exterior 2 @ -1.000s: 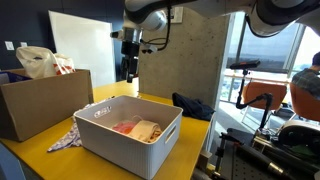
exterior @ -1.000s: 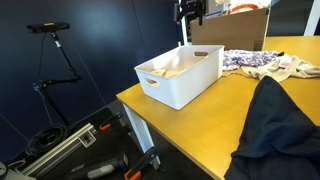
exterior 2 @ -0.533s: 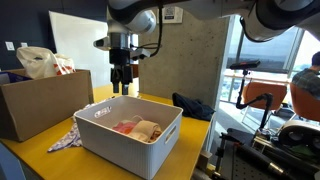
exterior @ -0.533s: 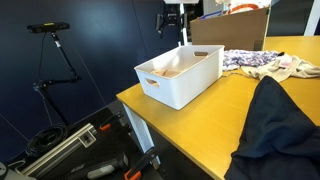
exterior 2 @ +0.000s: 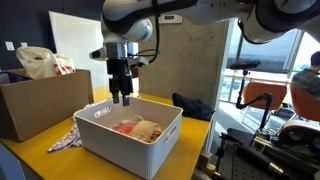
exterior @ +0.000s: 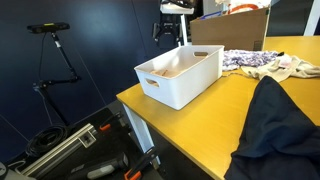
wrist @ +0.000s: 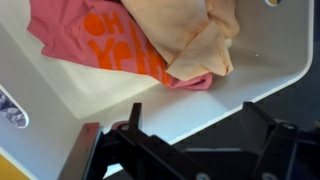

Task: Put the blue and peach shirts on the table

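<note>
The robot's gripper needs to next go down into the white bin and close on the peach shirt's loose end (exterior: 168,71) (wrist: 203,53) beside the pink shirt's orange letters.
A white bin (exterior: 180,78) stands on the yellow table (exterior: 200,140). It also shows in an exterior view (exterior 2: 120,140) and in the wrist view (wrist: 130,95). Inside lie a peach shirt (exterior 2: 147,130) (wrist: 190,30) and a pink shirt with orange letters (wrist: 100,35) (exterior 2: 124,127). A dark blue shirt (exterior: 280,120) (exterior 2: 195,104) lies on the table beside the bin. My gripper (exterior 2: 121,97) (exterior: 168,32) (wrist: 200,125) hangs open and empty just above the bin's rim, over one long wall.
A cardboard box (exterior 2: 40,100) (exterior: 238,25) with a bag in it stands at the table's far end. A patterned cloth (exterior: 255,63) (exterior 2: 65,140) lies between box and bin. A camera stand (exterior: 55,60) and cables are on a raised black frame beside the table.
My gripper has moved down and across from beyond the bin to just above its rim. The shirts and bin have not moved.
</note>
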`<state>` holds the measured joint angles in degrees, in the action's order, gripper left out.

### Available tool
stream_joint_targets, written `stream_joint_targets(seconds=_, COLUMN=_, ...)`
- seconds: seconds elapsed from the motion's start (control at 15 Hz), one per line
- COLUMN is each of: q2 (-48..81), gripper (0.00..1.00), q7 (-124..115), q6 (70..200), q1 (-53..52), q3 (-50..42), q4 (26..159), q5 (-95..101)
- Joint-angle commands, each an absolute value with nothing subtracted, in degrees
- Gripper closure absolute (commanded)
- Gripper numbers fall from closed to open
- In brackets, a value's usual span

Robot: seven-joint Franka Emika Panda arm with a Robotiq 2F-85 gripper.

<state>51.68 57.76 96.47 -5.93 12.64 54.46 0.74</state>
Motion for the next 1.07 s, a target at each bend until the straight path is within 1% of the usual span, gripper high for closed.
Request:
stream_joint_targets(seconds=0.0, q2=48.7, gripper=0.0, q7=55.8, q6=98.3, q1=-7.8, q3=12.3, q4=60.9, q5=1.9)
stream_joint_targets(seconds=0.27, q2=45.9, gripper=0.0, q7=51.7, q6=101.1, q1=-10.4, q3=11.9, q4=70.0, q5=2.6)
stream_joint_targets(seconds=0.33, q2=43.9, gripper=0.0, q7=49.9, q6=101.7, q1=-10.9, q3=11.6, q4=74.2, q5=3.1)
stream_joint_targets(seconds=0.67, q2=35.8, gripper=0.0, q7=46.0, q6=106.3, q1=-10.0, q3=11.0, q4=88.7, q5=6.6)
stream_joint_targets(seconds=0.87, q2=30.3, gripper=0.0, q7=46.3, q6=113.7, q1=-7.5, q3=10.1, q4=97.5, q5=8.8)
stream_joint_targets(seconds=1.0, q2=29.4, gripper=0.0, q7=46.8, q6=118.8, q1=-6.1, q3=8.9, q4=99.5, q5=10.5)
